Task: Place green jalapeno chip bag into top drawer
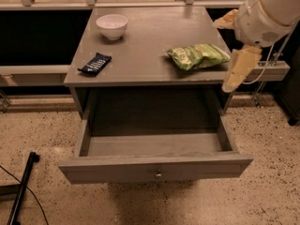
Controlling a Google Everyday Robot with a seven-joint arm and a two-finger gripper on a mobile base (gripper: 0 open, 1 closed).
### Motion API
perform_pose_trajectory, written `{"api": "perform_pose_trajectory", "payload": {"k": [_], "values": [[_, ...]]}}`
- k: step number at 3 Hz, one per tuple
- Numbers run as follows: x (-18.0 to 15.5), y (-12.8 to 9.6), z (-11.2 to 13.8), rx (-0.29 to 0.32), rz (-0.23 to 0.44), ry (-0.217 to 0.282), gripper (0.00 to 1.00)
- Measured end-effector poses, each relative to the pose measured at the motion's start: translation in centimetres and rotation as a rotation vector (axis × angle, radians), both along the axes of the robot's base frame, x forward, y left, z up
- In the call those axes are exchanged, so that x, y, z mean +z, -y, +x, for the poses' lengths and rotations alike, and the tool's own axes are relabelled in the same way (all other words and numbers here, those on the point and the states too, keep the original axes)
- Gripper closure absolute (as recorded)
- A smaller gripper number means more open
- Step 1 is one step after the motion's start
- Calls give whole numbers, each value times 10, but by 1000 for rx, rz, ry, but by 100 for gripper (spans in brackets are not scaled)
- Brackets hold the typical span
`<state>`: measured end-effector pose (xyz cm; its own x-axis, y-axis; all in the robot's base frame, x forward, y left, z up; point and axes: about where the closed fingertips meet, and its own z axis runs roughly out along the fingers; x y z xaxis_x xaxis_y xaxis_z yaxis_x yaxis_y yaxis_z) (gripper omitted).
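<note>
The green jalapeno chip bag is next, so my gripper should move over the table to the middle point(203, 55) of it and close there.
The green jalapeno chip bag point(197, 56) lies flat on the right side of the grey table top point(154, 36). The top drawer point(154, 168) is pulled fully open below it, empty inside, with its small metal knob point(159, 175) centred on the front panel. My gripper point(224, 55) hangs at the table's right edge, just right of the bag. Its two pale yellow fingers point(239, 69) are spread open, one above the bag's right end and one hanging down past the table edge. It holds nothing.
A white bowl point(112, 26) stands at the back left of the table. A dark snack bar wrapper point(94, 63) lies near the left front edge. A black pole point(23, 186) lies on the speckled floor at the left. A shelf rail point(267, 71) runs behind my arm.
</note>
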<state>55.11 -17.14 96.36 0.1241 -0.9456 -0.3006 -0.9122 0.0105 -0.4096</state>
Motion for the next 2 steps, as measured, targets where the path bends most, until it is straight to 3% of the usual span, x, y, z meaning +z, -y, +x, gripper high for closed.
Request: {"api": "perform_pose_trajectory", "payload": {"k": [1, 2], "values": [[-22, -16, 43, 36, 23, 40, 0], [-51, -19, 81, 17, 2, 59, 0]]}}
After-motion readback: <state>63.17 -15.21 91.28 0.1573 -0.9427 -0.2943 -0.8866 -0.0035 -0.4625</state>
